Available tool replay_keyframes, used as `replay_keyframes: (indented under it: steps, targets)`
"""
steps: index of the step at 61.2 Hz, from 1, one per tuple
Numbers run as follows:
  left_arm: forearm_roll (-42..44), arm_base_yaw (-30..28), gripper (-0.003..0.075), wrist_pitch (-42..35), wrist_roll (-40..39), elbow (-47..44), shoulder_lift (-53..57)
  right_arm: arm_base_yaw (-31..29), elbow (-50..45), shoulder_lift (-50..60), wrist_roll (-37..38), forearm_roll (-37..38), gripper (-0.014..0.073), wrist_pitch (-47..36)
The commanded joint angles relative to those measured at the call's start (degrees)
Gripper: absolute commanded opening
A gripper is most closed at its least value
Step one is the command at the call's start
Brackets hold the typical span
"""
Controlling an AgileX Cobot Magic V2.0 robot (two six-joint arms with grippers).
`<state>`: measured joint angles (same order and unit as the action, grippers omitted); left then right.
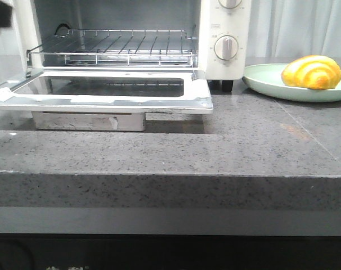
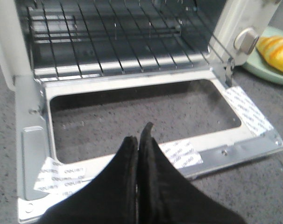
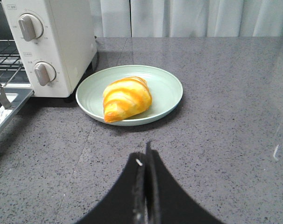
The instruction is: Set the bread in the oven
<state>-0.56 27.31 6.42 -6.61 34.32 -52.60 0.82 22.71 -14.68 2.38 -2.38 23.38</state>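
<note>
My right gripper is due next at the bread on the pale green plate. It should close there across the bread's middle (image 1: 318, 69) (image 3: 126, 99).
The bread (image 1: 312, 72) is a glossy yellow roll with orange ridges. It lies on a pale green plate (image 1: 266, 80) to the right of the oven; it also shows in the right wrist view (image 3: 126, 98) and the left wrist view (image 2: 278, 48). The white oven (image 1: 224, 34) stands at the back left with its glass door (image 1: 103, 93) dropped flat and its wire rack (image 1: 120, 45) bare. My left gripper (image 2: 139, 140) is shut and empty above the door's front edge. My right gripper (image 3: 145, 156) is shut and empty over the counter, short of the plate.
The grey speckled counter (image 1: 255, 146) runs from the oven to the front edge. White curtains (image 3: 193, 16) hang behind. The oven's knobs (image 1: 225, 47) face forward beside the plate. White tape strips (image 2: 183, 156) are stuck on the door frame.
</note>
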Motion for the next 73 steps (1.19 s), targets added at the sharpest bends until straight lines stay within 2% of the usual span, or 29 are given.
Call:
replay_keyframes:
  steps: [1, 13, 22, 36, 46, 52, 67, 73]
  targets:
    - [-0.39, -2.32, -0.0021, -3.74, -0.57, 1.33, 3.25, -0.42, 2.18, -0.97, -0.27, -0.02, -0.0067, -4.24]
    - [1.05, -12.45, -0.002, -0.16, -0.57, 1.33, 7.78, -0.42, 2.18, -0.97, -0.27, -0.02, -0.0067, -3.14]
    - [3.99, -17.45, -0.0021, 0.33, -0.57, 0.66, 11.46, -0.42, 2.29, -2.06, -0.27, -0.02, -0.0067, -1.41]
    - [4.39, -20.32, -0.002, 2.47, -0.57, -4.56, 19.78, -0.42, 2.43, -7.14, 0.44, -4.19, -0.0067, -1.36]
    - [4.48, -20.38, -0.002, 3.09, -0.57, -6.57, 23.75, -0.42, 3.38, -13.17, 0.44, -8.25, -0.0058, -4.79]
    - [4.61, -20.38, -0.002, 2.92, -0.57, -6.57, 24.03, -0.42, 6.27, -18.12, 0.44, -8.96, 0.0028, -7.33]
    - [4.61, -20.38, -0.002, 2.69, -0.57, -6.57, 24.03, -0.42, 19.25, -36.74, 0.44, -12.93, 0.0456, -6.95]
    - [4.61, -20.38, -0.002, 2.69, -0.57, -6.57, 24.03, -0.48, 24.46, -44.46, 0.44, -14.77, 0.0519, -6.95]
